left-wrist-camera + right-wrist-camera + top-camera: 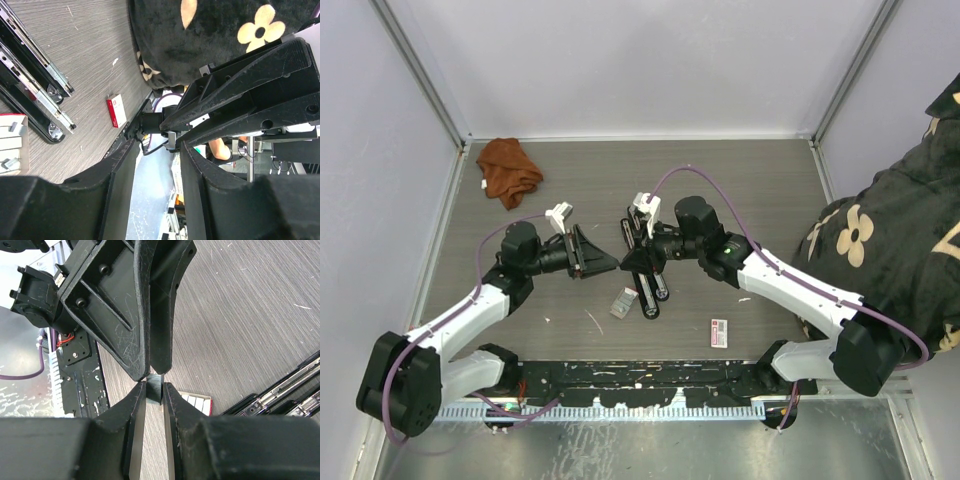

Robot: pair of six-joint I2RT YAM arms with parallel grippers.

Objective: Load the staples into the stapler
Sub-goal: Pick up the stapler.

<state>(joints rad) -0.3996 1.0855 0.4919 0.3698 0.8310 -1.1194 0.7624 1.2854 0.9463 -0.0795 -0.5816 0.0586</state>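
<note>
The staple strip is held in the air only by my right gripper, so next my left gripper pinches the staple strip's far end (156, 377) before my right gripper opens to regrip.
My right gripper (626, 266) (155, 396) is shut on a short silvery-grey staple strip (155, 387), held above the table. My left gripper (612, 265) (157, 145) faces it tip to tip. Its fingers (127, 335) stand a little apart around the strip's far end, which shows as a small grey U (175, 138). Two black staplers (650, 288) lie open on the table just below the right gripper, metal rails showing (35, 95) (280, 390). The small staple tray (623, 303) (196, 402) (12, 145) lies beside them. The red-and-white box (719, 333) (116, 111) lies nearer the front.
An orange cloth (508, 170) lies at the back left. A black flowered cloth hangs at the right edge. The black base rail (640, 385) runs along the near edge.
</note>
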